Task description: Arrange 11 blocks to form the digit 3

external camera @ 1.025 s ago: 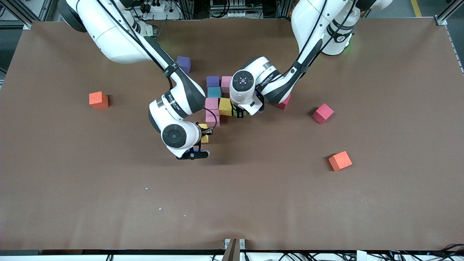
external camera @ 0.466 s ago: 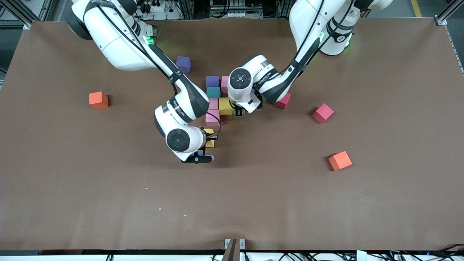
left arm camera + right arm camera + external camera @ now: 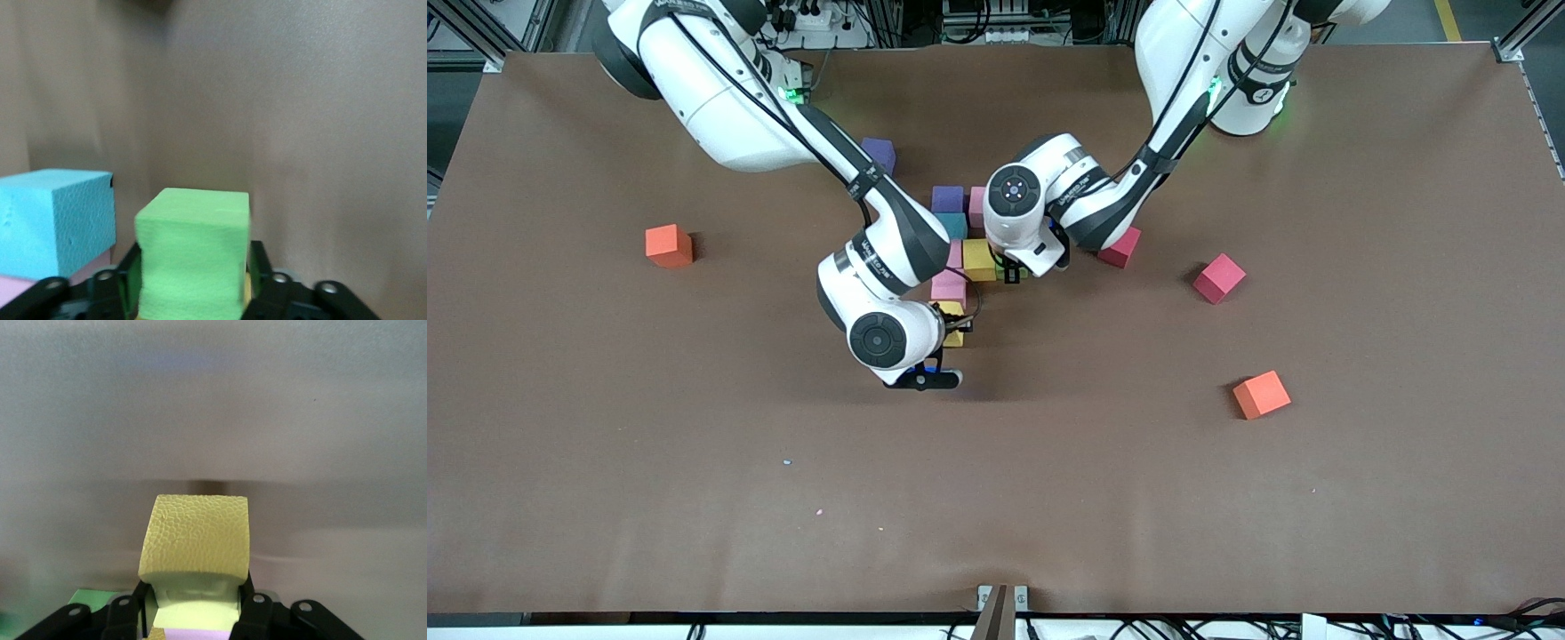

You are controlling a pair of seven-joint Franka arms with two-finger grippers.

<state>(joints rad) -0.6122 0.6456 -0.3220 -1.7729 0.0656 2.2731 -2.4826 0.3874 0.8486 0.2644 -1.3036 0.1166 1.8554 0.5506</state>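
My right gripper will let go of the yellow block against the pink block's side (image 3: 951, 320) (image 3: 196, 560) that faces the front camera.
My right gripper (image 3: 953, 327) is shut on a yellow block (image 3: 954, 318), low over the table and close beside a pink block (image 3: 948, 287). In the right wrist view the yellow block (image 3: 196, 540) sits between the fingers (image 3: 193, 597). My left gripper (image 3: 1014, 272) is opening around a green block (image 3: 193, 250), beside a second yellow block (image 3: 979, 260). The block cluster also has a purple block (image 3: 948, 197), three pink blocks (image 3: 977, 204) (image 3: 955, 253), and two blue blocks, one of which shows in the left wrist view (image 3: 57, 227). Two crimson blocks (image 3: 1120, 248), (image 3: 1218, 277) and a purple block (image 3: 879, 152) lie loose.
An orange cube (image 3: 669, 245) lies toward the right arm's end of the table. Another orange cube (image 3: 1261, 394) lies toward the left arm's end, nearer the front camera. Both arms reach over the block cluster at mid-table.
My right gripper has carried the yellow block toward the left arm's end, closer to the pink block. My left gripper with the green block has shifted slightly toward the yellow block in the block cluster.
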